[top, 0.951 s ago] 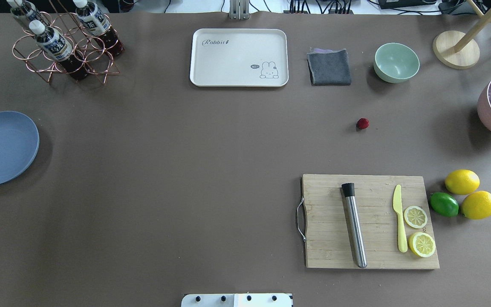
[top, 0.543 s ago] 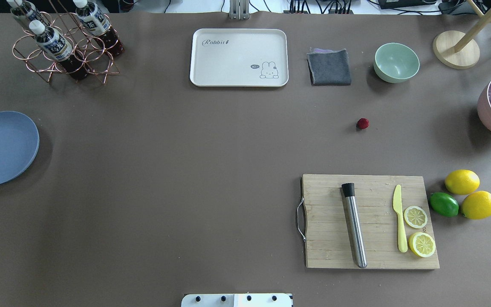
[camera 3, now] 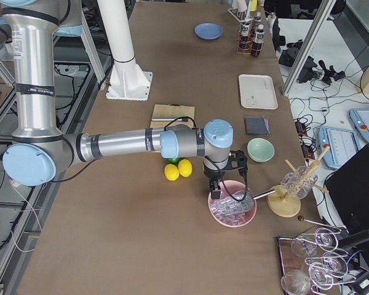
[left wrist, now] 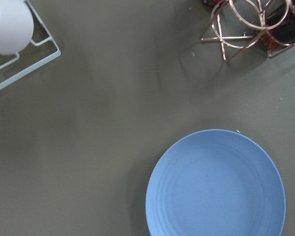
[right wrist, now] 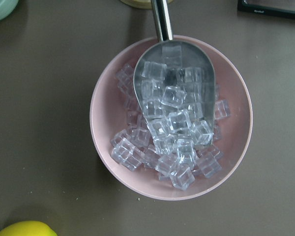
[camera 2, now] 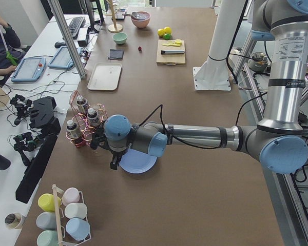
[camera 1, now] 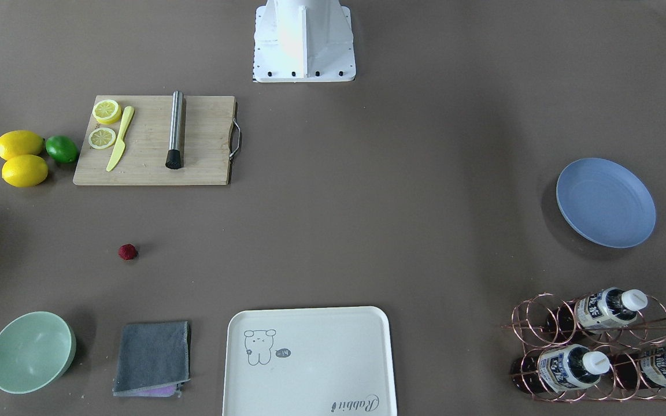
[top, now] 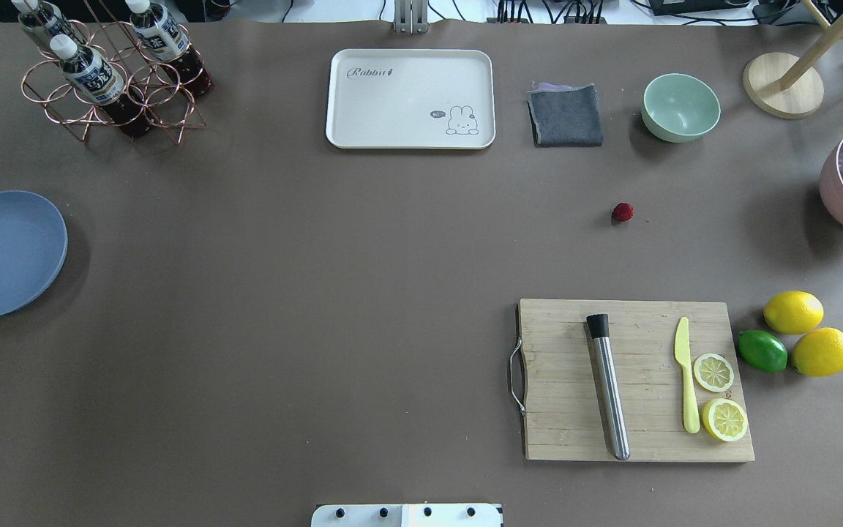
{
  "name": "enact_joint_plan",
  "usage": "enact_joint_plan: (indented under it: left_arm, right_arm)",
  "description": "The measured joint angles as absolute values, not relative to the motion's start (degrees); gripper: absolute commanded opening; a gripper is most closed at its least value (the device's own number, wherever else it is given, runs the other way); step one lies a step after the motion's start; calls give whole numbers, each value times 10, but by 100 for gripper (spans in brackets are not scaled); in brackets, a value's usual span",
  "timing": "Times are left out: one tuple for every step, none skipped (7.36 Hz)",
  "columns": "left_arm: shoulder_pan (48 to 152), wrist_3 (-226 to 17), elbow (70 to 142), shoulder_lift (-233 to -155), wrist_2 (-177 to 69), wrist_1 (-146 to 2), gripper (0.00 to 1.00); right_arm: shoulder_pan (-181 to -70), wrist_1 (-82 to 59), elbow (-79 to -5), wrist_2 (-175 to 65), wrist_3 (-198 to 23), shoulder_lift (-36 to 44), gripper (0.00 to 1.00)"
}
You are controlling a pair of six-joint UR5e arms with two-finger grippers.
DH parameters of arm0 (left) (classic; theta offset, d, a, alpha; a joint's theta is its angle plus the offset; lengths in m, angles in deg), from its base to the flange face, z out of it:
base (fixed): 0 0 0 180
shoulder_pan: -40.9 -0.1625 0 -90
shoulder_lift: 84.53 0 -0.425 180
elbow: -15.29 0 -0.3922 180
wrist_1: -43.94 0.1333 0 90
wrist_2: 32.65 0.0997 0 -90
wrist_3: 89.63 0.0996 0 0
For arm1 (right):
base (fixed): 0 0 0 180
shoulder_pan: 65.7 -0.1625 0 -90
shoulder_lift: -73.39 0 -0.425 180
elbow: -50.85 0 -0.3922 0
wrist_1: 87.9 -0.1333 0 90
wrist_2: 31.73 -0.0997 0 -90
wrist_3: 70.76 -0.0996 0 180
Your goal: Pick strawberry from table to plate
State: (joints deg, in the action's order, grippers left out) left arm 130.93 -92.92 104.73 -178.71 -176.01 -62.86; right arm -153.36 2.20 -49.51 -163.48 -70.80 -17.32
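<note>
I should next close my left gripper on the blue plate's rim (camera 1: 654,209) (left wrist: 147,197), at the side farthest away from the cutting board.
The strawberry (top: 622,212) (camera 1: 128,252) is a small dark-red berry lying alone on the brown table (top: 319,293), right of centre, between the green bowl and the cutting board. The blue plate (top: 4,252) (camera 1: 606,202) (left wrist: 216,184) sits bare on the left part of the table. My left gripper (camera 2: 114,163) hangs over the plate's edge, far from the berry; I cannot tell whether it is open or shut. My right gripper (camera 3: 216,189) hovers over a pink bowl of ice (right wrist: 171,118); I cannot tell its state either. Neither wrist view shows fingers.
A wooden cutting board (top: 637,380) carries a metal muddler, a yellow knife and two lemon slices. Two lemons and a lime (top: 762,350) lie to its right. At the back stand a green bowl (top: 680,107), grey cloth (top: 566,116), cream tray (top: 410,99) and bottle rack (top: 110,80).
</note>
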Motion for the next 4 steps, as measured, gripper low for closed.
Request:
enact_joint_plan:
  left_arm:
    - [1301,-939,1045,-1805,-1759,-638,98]
    - [1287,-943,1040,-1814,-1757,-642,99]
    - [1278,-944,1029,-1812,-1754,-646,99]
    - [1269,-944,1004,-1809,-1748,-662,99]
  right_arm:
    - [-1533,-22,-497,-1636,-722,-171,100]
    - [-1528,-54,-497,-1643,-753,-166,100]
    - [-1515,-69,-497,-1653,-788,-160,100]
    - [-1495,-78,-499,-1658,-824,-157,100]
